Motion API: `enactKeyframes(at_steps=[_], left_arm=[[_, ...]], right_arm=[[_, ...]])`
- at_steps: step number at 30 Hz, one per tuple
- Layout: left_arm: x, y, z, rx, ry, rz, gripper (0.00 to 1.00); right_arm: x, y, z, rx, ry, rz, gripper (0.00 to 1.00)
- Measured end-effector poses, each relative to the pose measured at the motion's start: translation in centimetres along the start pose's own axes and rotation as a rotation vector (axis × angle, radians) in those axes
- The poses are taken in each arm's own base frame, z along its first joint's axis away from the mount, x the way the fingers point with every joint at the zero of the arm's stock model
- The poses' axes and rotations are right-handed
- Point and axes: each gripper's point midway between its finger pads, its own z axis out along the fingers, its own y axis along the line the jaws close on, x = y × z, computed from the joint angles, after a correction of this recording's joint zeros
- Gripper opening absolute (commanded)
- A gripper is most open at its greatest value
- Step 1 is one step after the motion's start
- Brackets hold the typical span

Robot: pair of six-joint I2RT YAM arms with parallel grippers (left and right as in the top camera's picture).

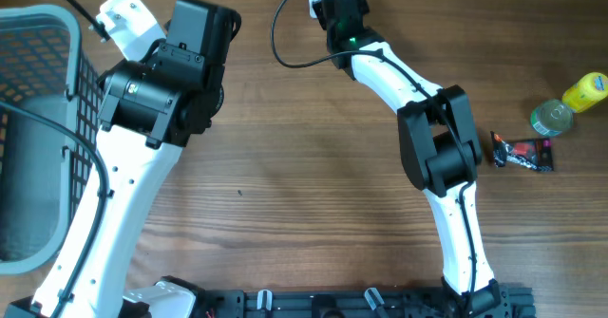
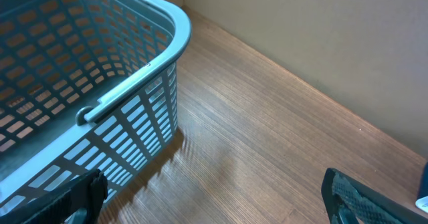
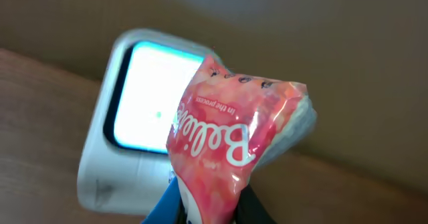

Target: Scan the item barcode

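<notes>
My right gripper is going to set the pink snack packet down on the wood (image 1: pixel 510 108) next to the silver-topped can, just past the dark snack packet.
A pink snack packet (image 3: pixel 234 134) with white lettering stands upright in my right gripper (image 3: pixel 210 209), which is shut on its lower end. Just behind it is a white scanner (image 3: pixel 110 164) with a lit screen (image 3: pixel 150 97); the packet covers the screen's right side. No barcode shows on the face turned toward me. In the overhead view the right gripper (image 1: pixel 338 3) reaches to the table's far edge, and the packet is hidden under it. My left gripper (image 2: pixel 214 207) hangs open over bare wood beside the basket, with nothing between its fingers.
A grey-blue plastic basket (image 2: pixel 134 83) stands at the left edge (image 1: pixel 43 24). At the far right lie a yellow can (image 1: pixel 586 90), a silver-topped can (image 1: pixel 551 117) and a dark snack packet (image 1: pixel 522 153). A black cable (image 1: pixel 285 33) loops near the scanner.
</notes>
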Motion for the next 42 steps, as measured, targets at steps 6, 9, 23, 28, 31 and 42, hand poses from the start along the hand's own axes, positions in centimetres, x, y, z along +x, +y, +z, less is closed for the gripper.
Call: enactKeyframes(at_steps=[6, 9, 23, 28, 31, 42], left_arm=[[0.0, -0.1, 0.0, 0.007, 0.004, -0.004, 1.00], [0.4, -0.5, 0.0, 0.026, 0.023, -0.006, 1.00], [3.6, -4.7, -3.3, 0.202, 0.104, 0.068, 1.00], [4.4, -5.7, -4.6, 0.246, 0.108, 0.096, 1.00], [4.8, -6.1, -5.1, 0.265, 0.113, 0.108, 1.00], [5.9, -6.7, -5.4, 0.306, 0.170, 0.116, 1.00]], right_arm=[[-0.3, -2.1, -4.7, -0.018, 0.160, 0.098, 0.05], [-2.8, -6.1, -10.3, 0.013, 0.211, 0.195, 0.05], [13.7, -28.3, -19.3, 0.426, 0.742, 0.574, 0.05], [21.2, -30.6, -17.3, 0.447, 0.753, 0.673, 0.05], [25.0, -29.9, -17.2, 0.420, 0.793, 0.704, 0.05], [28.6, -28.7, -17.4, 0.403, 0.824, 0.713, 1.00]])
